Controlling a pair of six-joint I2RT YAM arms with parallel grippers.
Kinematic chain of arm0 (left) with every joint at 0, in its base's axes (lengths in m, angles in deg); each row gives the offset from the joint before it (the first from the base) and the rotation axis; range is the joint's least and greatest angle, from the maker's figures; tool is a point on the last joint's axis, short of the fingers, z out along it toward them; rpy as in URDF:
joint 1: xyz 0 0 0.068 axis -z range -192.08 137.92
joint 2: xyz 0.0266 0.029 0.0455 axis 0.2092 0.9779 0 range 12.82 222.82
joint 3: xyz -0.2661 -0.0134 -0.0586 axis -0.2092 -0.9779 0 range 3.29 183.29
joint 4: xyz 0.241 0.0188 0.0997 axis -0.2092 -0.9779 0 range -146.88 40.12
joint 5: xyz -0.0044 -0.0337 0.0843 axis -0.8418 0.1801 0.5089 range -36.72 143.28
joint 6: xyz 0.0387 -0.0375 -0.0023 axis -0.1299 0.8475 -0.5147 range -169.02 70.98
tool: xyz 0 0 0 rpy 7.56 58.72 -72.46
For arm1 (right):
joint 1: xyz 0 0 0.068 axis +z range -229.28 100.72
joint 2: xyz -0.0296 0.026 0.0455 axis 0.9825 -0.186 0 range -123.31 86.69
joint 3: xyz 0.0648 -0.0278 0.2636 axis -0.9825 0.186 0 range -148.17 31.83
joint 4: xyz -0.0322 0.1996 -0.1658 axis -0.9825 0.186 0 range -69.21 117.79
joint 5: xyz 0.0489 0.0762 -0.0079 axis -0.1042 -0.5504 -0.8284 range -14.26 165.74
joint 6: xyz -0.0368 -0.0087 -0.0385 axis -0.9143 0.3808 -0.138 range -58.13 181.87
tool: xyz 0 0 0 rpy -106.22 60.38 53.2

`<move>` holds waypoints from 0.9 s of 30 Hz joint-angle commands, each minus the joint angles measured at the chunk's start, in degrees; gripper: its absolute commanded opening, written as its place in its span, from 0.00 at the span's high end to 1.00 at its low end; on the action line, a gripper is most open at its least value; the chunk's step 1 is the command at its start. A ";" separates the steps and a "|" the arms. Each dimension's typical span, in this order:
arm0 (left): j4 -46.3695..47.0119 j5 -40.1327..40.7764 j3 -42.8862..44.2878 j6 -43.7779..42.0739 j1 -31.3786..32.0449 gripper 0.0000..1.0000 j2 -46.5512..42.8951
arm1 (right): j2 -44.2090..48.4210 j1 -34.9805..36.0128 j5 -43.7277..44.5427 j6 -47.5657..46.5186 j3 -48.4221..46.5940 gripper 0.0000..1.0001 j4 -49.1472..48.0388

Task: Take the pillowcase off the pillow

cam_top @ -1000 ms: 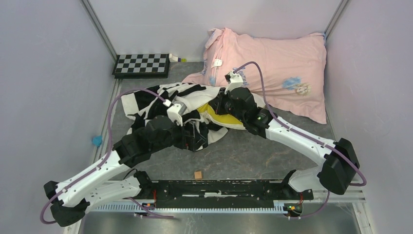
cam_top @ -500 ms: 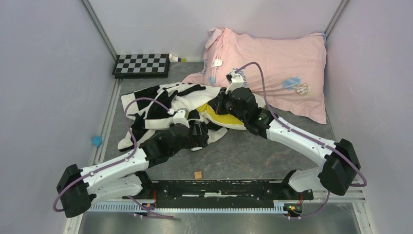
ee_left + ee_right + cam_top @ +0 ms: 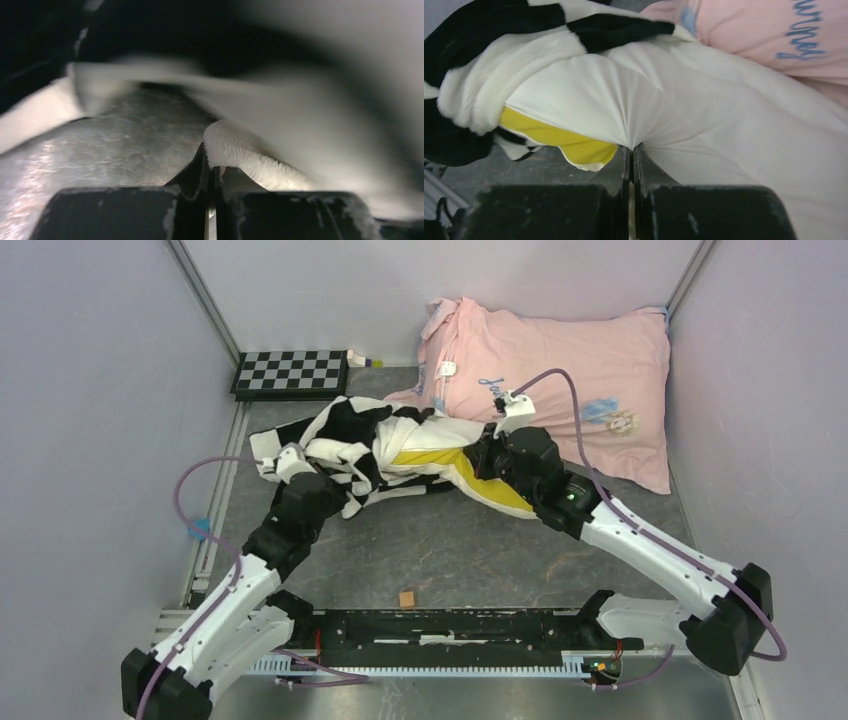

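The pillowcase is bunched up around the end of the pillow, so the robot's left gripper will lift the pillowcase, and the right gripper will take the pillow by its yellow trim (image 3: 427,457).
The black and white checkered pillowcase (image 3: 350,440) lies bunched over the left part of the white pillow (image 3: 440,452), whose yellow trim (image 3: 500,495) shows at the right. My left gripper (image 3: 308,472) is at the pillowcase's left end. In the left wrist view it (image 3: 212,155) is shut, with a fleecy white edge of the pillowcase (image 3: 235,150) caught at its tips. My right gripper (image 3: 482,460) is shut on the pillow's white cloth (image 3: 684,100), which puckers at the tips (image 3: 631,147). The pillowcase (image 3: 484,65) is rolled back at the left of that view.
A big pink pillow (image 3: 570,390) with blue script lies against the back wall, touching the white pillow. A small checkerboard plate (image 3: 290,373) sits at the back left. A small brown cube (image 3: 407,598) lies near the front rail, and a blue scrap (image 3: 200,530) by the left wall.
My left arm swung left from the middle of the pile to the pillowcase's left end, and its gripper shut. My right gripper pulled the pillow rightward, baring more yellow trim.
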 commanded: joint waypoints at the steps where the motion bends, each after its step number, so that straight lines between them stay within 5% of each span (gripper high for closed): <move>1: -8.37 6.33 1.28 4.08 -4.99 0.98 -5.89 | 8.11 -3.82 15.71 -7.40 -1.91 1.00 3.90; 6: -8.89 8.60 2.38 4.26 -5.25 0.98 -9.64 | 11.59 -5.22 20.72 -12.00 -4.13 1.00 7.57; 15: -14.83 5.47 19.36 -7.43 -5.22 0.98 -12.41 | 5.01 -5.23 -4.76 -15.65 -19.26 1.00 12.84; 24: -24.00 -2.77 40.32 -14.69 -5.25 0.98 -0.38 | -5.25 -6.80 -0.86 -18.53 -34.84 0.99 25.28; 26: -22.24 -5.44 40.08 -13.54 -5.26 0.98 2.01 | -7.13 -7.62 -2.34 -20.30 -33.04 0.89 23.13; 27: -20.50 -7.04 39.05 -12.73 -5.26 0.98 3.07 | -7.83 -8.08 -2.19 -20.73 -32.44 0.74 21.85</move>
